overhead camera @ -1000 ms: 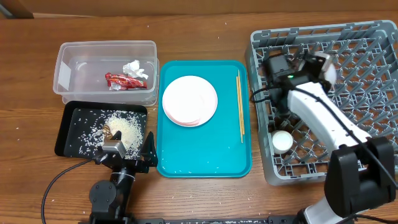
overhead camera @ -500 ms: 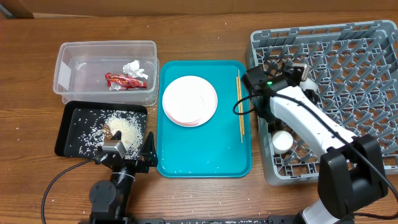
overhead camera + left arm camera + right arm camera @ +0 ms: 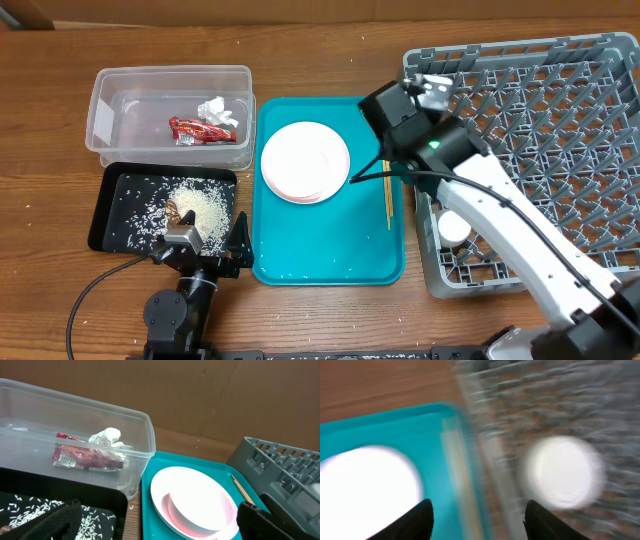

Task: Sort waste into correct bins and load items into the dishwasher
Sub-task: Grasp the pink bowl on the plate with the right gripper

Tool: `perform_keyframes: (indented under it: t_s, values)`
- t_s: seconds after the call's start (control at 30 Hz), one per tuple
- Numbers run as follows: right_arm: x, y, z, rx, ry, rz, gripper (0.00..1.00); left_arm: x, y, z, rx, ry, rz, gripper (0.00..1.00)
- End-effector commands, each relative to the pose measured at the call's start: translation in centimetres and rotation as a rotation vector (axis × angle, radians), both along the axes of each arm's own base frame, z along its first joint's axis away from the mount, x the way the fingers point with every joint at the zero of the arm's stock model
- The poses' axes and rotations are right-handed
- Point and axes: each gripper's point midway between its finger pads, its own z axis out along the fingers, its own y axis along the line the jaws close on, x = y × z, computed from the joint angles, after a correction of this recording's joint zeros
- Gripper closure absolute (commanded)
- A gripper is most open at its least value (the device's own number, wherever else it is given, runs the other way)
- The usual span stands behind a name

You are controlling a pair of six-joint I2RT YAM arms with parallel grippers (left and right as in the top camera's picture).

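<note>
Next, I move my right gripper to the pale pink bowl on the plate and close it on the bowl's edge (image 3: 342, 178) (image 3: 418, 497) nearest the chopsticks.
A pale pink bowl sits on a plate on the teal serving tray (image 3: 330, 250). Thin wooden chopsticks (image 3: 386, 170) (image 3: 241, 489) rest along the tray's right side. My right gripper (image 3: 385, 115) (image 3: 477, 520) hovers over the tray's right edge, open and holding nothing; its wrist view is blurred. A small white cup (image 3: 454, 228) (image 3: 563, 472) stands in the grey dish rack (image 3: 420, 60). The clear tub (image 3: 110, 100) holds the tissue (image 3: 212, 108) and the red wrapper (image 3: 200, 130). Rice (image 3: 195, 205) lies in the black tray (image 3: 110, 215). My left gripper (image 3: 205, 245) (image 3: 160, 527) stands open by that tray's front right corner.
The dish rack fills the right side of the wooden table, close against the teal tray. Loose rice grains speckle the teal tray's front part. The right arm crosses over the rack's left front portion.
My right arm has swung left from above the rack to the teal tray's right edge, and its jaws have opened. The left arm has not moved.
</note>
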Motion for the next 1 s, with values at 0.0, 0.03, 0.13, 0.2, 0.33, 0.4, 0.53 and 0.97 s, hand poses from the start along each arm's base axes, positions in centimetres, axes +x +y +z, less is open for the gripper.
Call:
perform_keyframes:
  t_s: [0.0, 0.03, 0.13, 0.2, 0.33, 0.4, 0.53, 0.97]
  values:
    - [-2.6, 7.7, -1.0, 0.271, 0.158, 0.369, 0.39, 0.0, 0.0, 0.0, -0.007, -0.009, -0.004, 0.00]
    - [-2.7, 8.6, -1.4, 0.301, 0.175, 0.391, 0.39, 0.0, 0.0, 0.0, -0.007, -0.009, -0.004, 0.00]
    - [-2.6, 10.0, -3.4, 0.303, 0.220, 0.410, 0.38, 0.0, 0.0, 0.0, -0.007, -0.008, -0.003, 0.00]
    - [-2.2, 10.9, -5.7, 0.293, 0.257, 0.408, 0.38, 0.0, 0.0, 0.0, -0.007, -0.008, -0.004, 0.00]
    - [-1.7, 11.9, -10.2, 0.296, 0.338, 0.336, 0.38, 0.0, 0.0, 0.0, -0.007, -0.009, -0.003, 0.00]
    - [-1.8, 12.8, -12.0, 0.317, 0.382, 0.347, 0.38, 0.0, 0.0, 0.0, -0.007, -0.008, -0.003, 0.00]
    - [-2.1, 14.2, -14.6, 0.362, 0.448, 0.370, 0.49, 0.0, 0.0, 0.0, -0.007, -0.009, -0.003, 0.00]
    - [0.8, 8.6, -7.3, 0.208, 0.205, 0.244, 0.96, 0.0, 0.0, 0.0, -0.007, -0.009, -0.004, 0.00]
